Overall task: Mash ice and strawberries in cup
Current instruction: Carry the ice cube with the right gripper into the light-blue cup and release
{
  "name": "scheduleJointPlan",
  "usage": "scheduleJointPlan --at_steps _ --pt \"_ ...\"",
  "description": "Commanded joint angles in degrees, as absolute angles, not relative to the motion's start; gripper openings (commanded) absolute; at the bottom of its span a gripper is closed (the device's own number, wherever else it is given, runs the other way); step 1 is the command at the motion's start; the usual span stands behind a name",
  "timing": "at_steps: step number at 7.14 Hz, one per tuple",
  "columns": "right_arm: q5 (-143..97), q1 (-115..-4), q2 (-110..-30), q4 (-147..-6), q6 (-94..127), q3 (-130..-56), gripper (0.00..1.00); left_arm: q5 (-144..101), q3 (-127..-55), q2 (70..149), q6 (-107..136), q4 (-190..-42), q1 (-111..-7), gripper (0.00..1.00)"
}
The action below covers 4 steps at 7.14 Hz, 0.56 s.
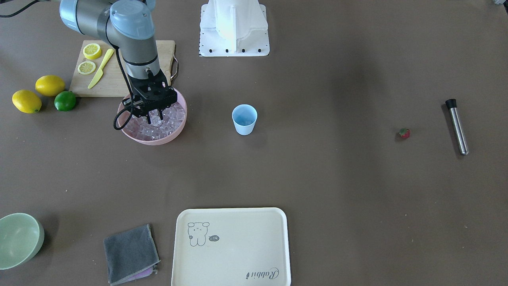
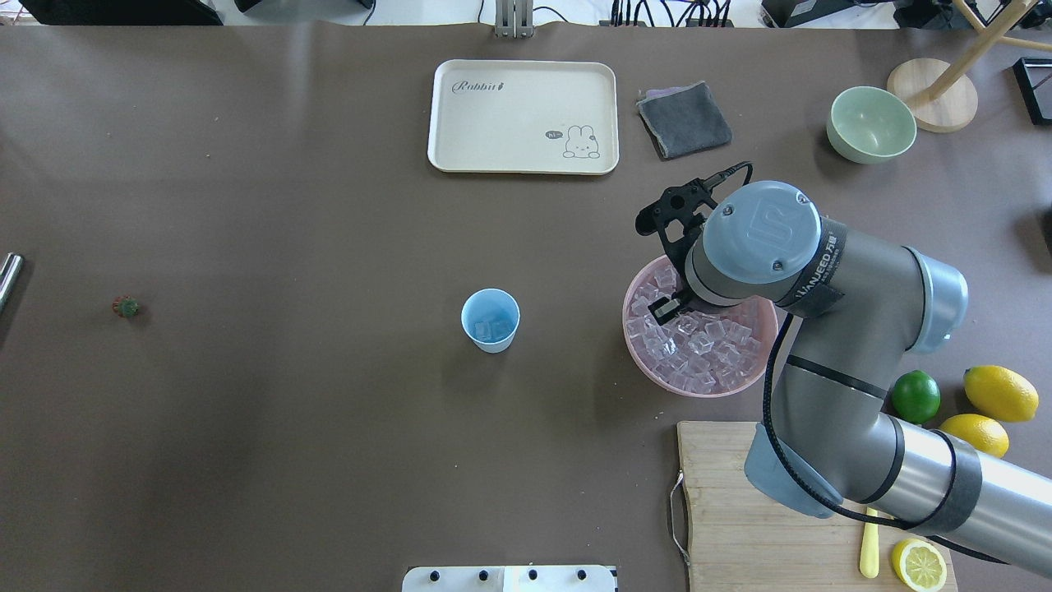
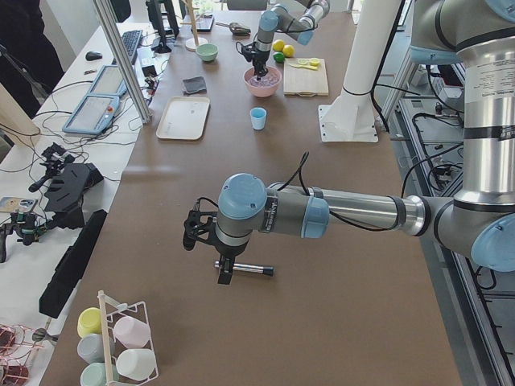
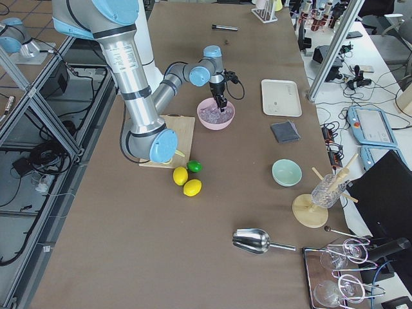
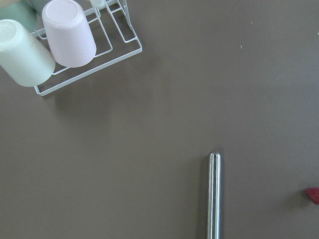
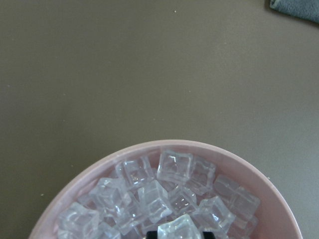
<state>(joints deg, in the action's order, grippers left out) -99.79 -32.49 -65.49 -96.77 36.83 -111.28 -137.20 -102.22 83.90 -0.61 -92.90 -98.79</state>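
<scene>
My right gripper should release the ice cube, now down in the pink bowl, inside the light-blue cup [image 1: 243, 120] next to the pink bowl.
The light-blue cup [image 2: 491, 321] stands mid-table with a few ice cubes inside. A pink bowl [image 2: 662, 381] beside it is heaped with ice [image 2: 705, 345]. My right gripper [image 1: 154, 117] reaches down into that bowl. In the right wrist view one ice cube [image 6: 178, 228] sits between the black fingertips, so the gripper looks shut on it. The small red strawberry [image 2: 126, 307] lies alone far toward the other table end, next to a steel muddler [image 1: 457, 126]. My left gripper [image 3: 225, 257] hovers by the muddler [image 5: 214, 194]; I cannot tell whether it is open or shut.
A wooden cutting board [image 2: 731, 510] with lemon slices and a yellow knife lies near the bowl, with two lemons [image 2: 998, 393] and a lime [image 2: 915, 396] beside it. On the far side are a cream tray [image 2: 523, 116], a grey cloth [image 2: 684, 119] and a pale green bowl [image 2: 871, 124]. A wire rack of cups [image 5: 70, 45] stands past the muddler.
</scene>
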Motion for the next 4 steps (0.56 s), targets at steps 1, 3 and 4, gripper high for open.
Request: scheduleJointPlan --at_steps 1,3,4 --pt "-100.0 -31.0 -60.2 -97.3 42.3 -111.5 0.01 -137.2 -101.9 83.9 -0.6 -92.9 -98.7 0.99" --pt "-99.7 -27.9 -47.3 -101.3 51.2 -105.0 0.01 -137.2 -101.8 84.2 -0.6 -92.8 -98.7 0.99" --pt "-99.4 -26.9 -43.0 -101.9 53.4 -104.0 0.01 -137.2 -101.8 84.2 -0.6 -92.8 -98.7 0.99"
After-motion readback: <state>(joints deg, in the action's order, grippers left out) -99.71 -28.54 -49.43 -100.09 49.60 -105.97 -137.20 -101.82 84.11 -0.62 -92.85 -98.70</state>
